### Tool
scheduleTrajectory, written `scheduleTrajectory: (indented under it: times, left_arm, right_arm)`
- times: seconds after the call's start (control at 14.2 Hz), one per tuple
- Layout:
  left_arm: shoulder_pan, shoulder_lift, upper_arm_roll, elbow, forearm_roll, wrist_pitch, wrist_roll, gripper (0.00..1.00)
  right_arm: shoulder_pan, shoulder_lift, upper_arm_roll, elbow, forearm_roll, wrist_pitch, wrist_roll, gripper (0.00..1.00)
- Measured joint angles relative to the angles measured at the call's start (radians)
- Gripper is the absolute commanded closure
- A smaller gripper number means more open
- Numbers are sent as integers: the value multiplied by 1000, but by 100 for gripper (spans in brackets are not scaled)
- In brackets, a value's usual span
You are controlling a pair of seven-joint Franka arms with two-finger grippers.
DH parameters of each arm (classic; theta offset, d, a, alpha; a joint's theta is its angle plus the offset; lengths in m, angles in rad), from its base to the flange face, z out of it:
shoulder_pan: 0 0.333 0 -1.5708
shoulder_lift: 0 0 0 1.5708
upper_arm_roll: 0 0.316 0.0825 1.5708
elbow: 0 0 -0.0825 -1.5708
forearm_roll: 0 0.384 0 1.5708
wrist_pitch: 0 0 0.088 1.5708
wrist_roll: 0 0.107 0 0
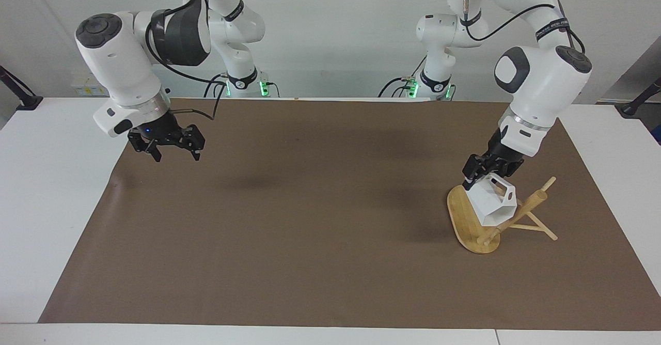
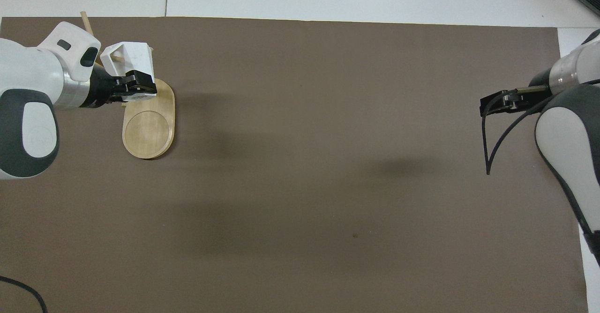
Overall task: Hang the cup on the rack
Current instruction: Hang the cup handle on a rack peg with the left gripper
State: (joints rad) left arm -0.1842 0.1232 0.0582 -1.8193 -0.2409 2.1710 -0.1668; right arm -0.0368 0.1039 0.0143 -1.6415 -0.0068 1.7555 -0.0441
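Observation:
I am going to release the white cup from my left gripper on the thin peg (image 2: pixel 134 68) that is above the farther end of the bamboo base.
The white faceted cup (image 1: pixel 493 205) hangs tilted in my left gripper (image 1: pixel 477 178), which is shut on its base end. It sits just above the rack's oval bamboo base (image 1: pixel 461 212), close against the thick post (image 1: pixel 518 215). Whether cup and post touch I cannot tell. Thin pegs (image 1: pixel 537 226) stick out past the cup. In the overhead view my left gripper (image 2: pixel 139 83) holds the cup (image 2: pixel 131 56) over the farther end of the base (image 2: pixel 149 128), and the arm hides most of the post. My right gripper (image 1: pixel 175 155) hangs open and empty over the mat's edge at the right arm's end, also seen as the right gripper (image 2: pixel 493 104).
A brown mat (image 1: pixel 310 221) covers most of the white table (image 1: pixel 57 190). A black cable (image 2: pixel 487 144) loops down from the right wrist.

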Motion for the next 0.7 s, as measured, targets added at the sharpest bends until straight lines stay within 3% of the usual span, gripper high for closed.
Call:
scheduleTrajectory:
  times: [0.42, 0.49, 0.7]
  left_arm:
    - [35, 7, -1, -13, -27, -1, 186, 100]
    - [36, 7, -1, -15, -28, -1, 206, 93]
    - [36, 7, -2, -17, -29, -1, 235, 40]
  right_arm:
    - [-3, -71, -2, 27, 0, -139, 1, 0]
    - [-6, -77, -2, 33, 0, -154, 1, 0]
    - [-8, -95, -2, 38, 0, -185, 1, 0]
